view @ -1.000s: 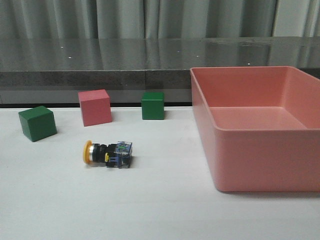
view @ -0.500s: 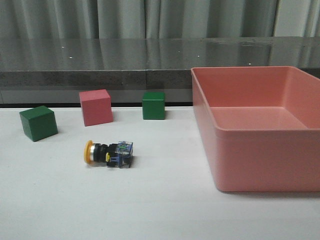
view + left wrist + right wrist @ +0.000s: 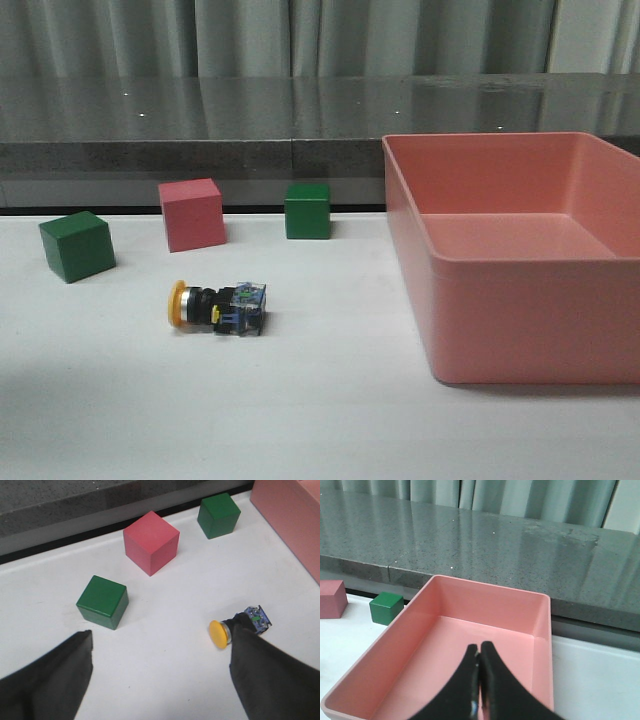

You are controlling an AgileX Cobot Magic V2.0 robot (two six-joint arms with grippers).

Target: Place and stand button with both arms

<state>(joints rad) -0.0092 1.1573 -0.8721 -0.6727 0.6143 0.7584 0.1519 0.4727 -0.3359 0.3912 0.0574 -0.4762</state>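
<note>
My left gripper should next grab the button (image 3: 201, 306) (image 3: 243, 619) by the sides of its yellow cap.
The button (image 3: 217, 306) lies on its side on the white table, its yellow cap pointing left and its clear-blue base to the right. Neither arm shows in the front view. In the left wrist view my left gripper (image 3: 161, 635) is wide open above the table. The button (image 3: 240, 625) lies just beyond one of its fingers (image 3: 260, 670), which partly covers it. Nothing is between the fingers. My right gripper (image 3: 479, 649) is shut on nothing and hovers over the pink bin (image 3: 495, 605).
A green cube (image 3: 76, 246), a pink cube (image 3: 191, 214) and a second green cube (image 3: 307, 210) stand behind the button. The large pink bin (image 3: 520, 330) fills the right side. A grey stone ledge (image 3: 200, 120) runs along the table's far edge.
</note>
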